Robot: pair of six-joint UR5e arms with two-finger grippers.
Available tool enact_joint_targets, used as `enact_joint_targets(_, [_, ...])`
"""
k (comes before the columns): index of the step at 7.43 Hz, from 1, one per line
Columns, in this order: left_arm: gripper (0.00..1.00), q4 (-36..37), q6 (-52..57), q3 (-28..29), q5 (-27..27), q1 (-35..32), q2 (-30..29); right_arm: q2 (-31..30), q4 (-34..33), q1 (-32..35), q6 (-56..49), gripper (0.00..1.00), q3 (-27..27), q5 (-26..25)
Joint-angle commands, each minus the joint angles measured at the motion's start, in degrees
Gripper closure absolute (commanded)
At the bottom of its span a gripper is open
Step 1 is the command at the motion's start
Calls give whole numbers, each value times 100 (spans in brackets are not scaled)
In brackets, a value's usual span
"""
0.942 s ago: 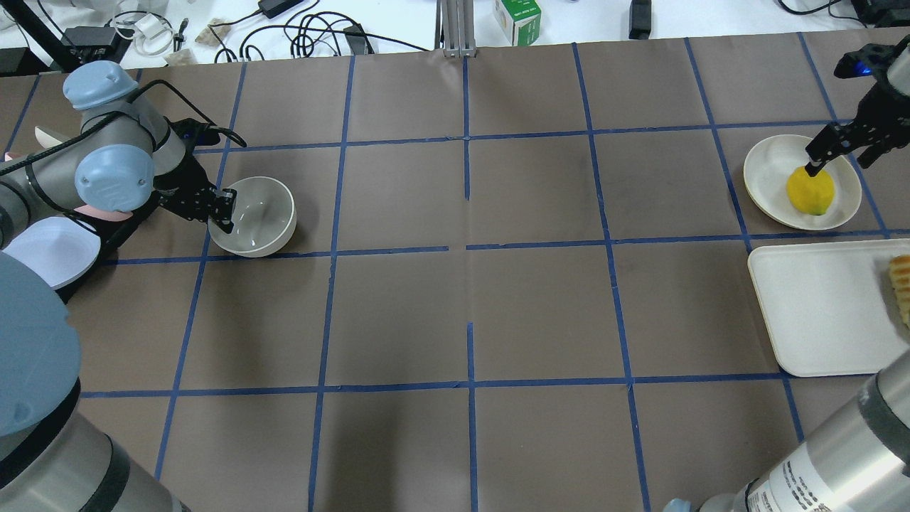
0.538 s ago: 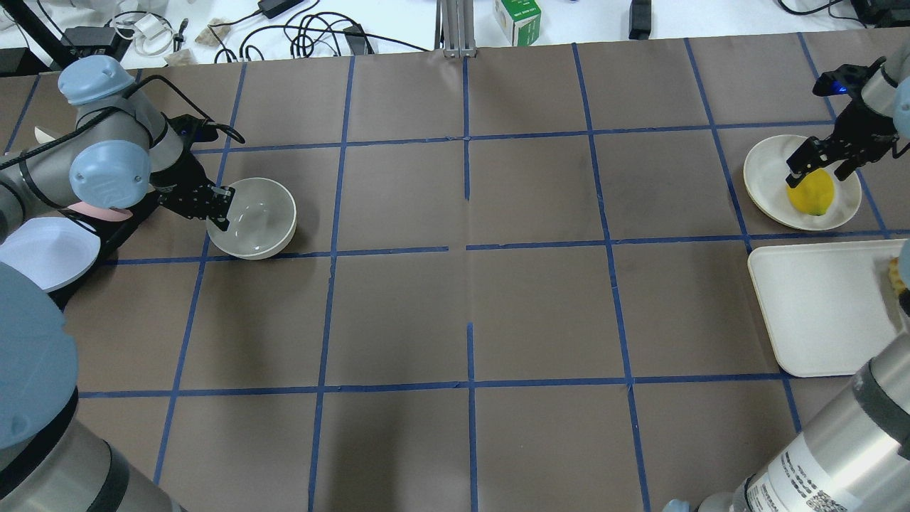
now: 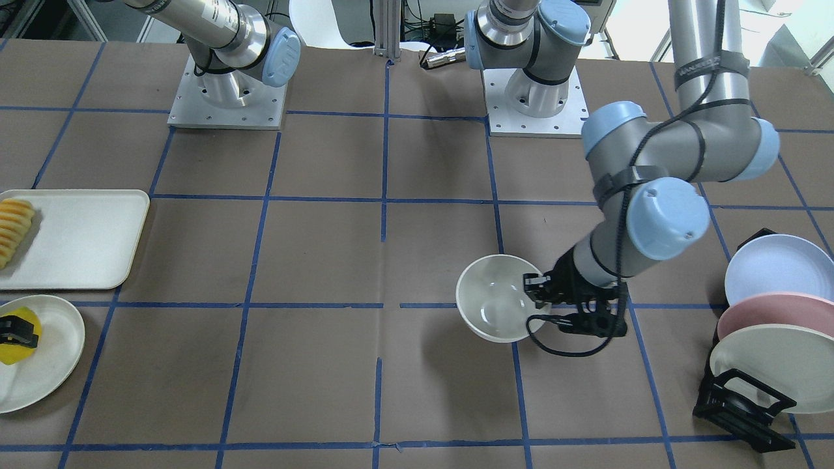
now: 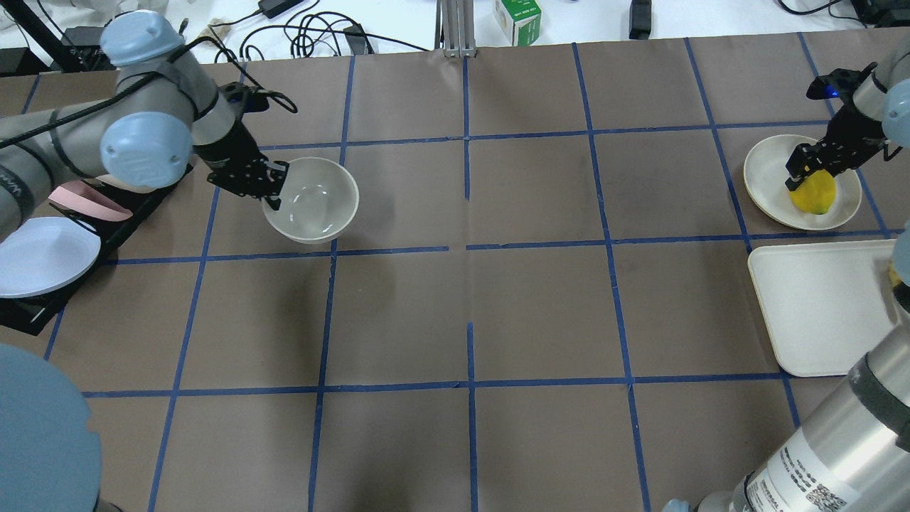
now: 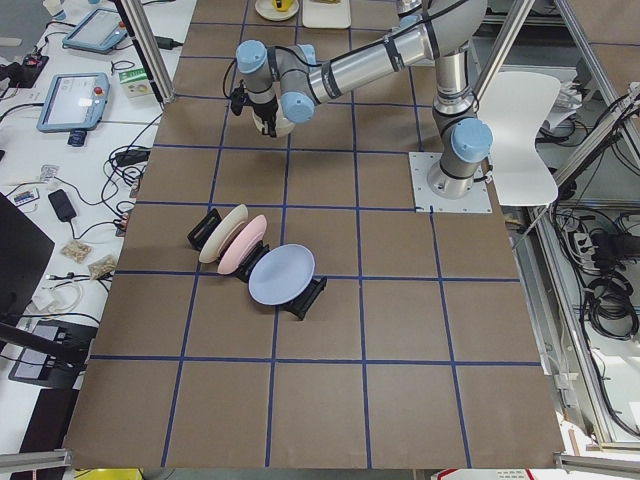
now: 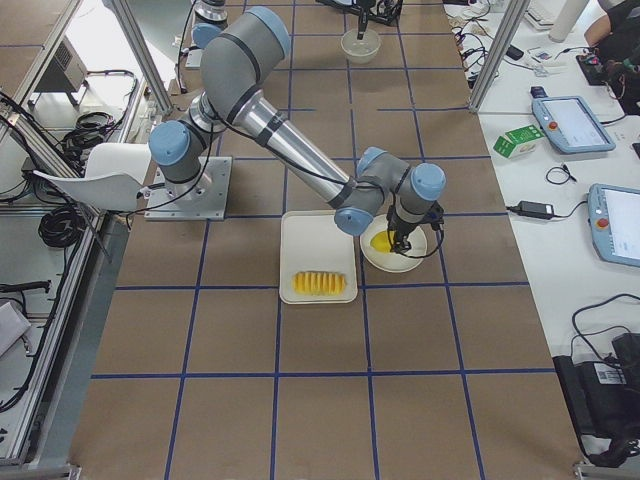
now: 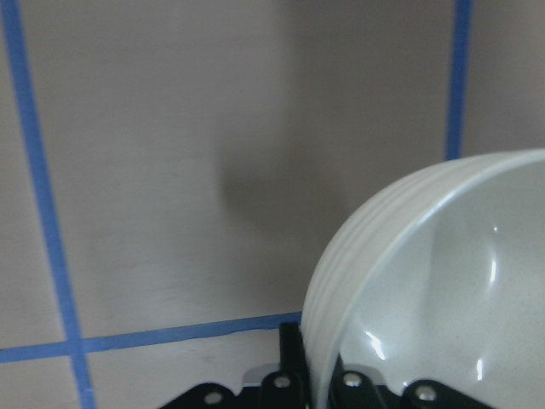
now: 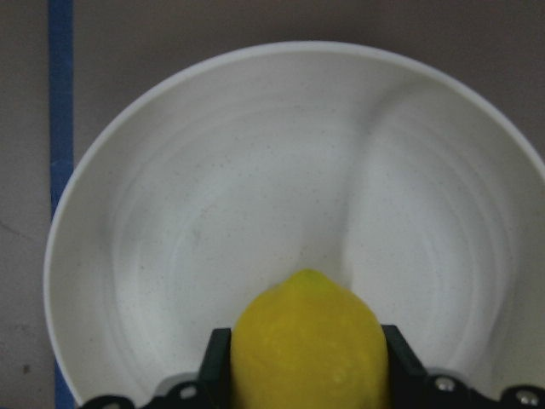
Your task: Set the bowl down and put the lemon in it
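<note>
My right gripper needs to let go of the lemon in the off-white bowl, but only once my left gripper has brought the bowl over the gap in the blue table lines point(image 3: 373, 303).
The off-white bowl point(image 4: 311, 200) hangs a little above the table, casting a shadow. My left gripper point(image 4: 274, 186) is shut on its left rim; the wrist view shows the bowl's wall point(image 7: 443, 290) clamped between the jaws. From the front, the bowl point(image 3: 498, 306) shows with the left gripper point(image 3: 537, 293) on its rim. The yellow lemon point(image 4: 815, 195) lies on a flat cream plate point(image 4: 768, 171) at the far right. My right gripper point(image 4: 807, 167) is shut around the lemon point(image 8: 308, 332), with a finger on each side.
A white tray point(image 4: 817, 306) lies near the plate and holds a row of yellow ridged slices point(image 3: 13, 231). A black rack with upright pastel plates point(image 3: 775, 312) stands at my far left. Cables and boxes lie beyond the table's far edge.
My left gripper has lifted the bowl and carried it to the right, toward the table's middle. My right gripper has closed in on the lemon on the plate.
</note>
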Motion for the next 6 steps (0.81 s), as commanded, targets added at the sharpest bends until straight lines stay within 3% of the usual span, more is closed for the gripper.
enact_joint_targets(1, [100,137,-1546,-9,-222,-1079,-106,-750,506,171,56,60,-67,-78])
enact_joint_targets(3, [100,707,-2077,-44,-257,-1365,-430,-1403,1053,670,571,59,-14,-96])
enact_joint_targets(6, [100,998,-2184,-44,-231,-1550,-765,-1494,995,2231,2509,60,48,-35])
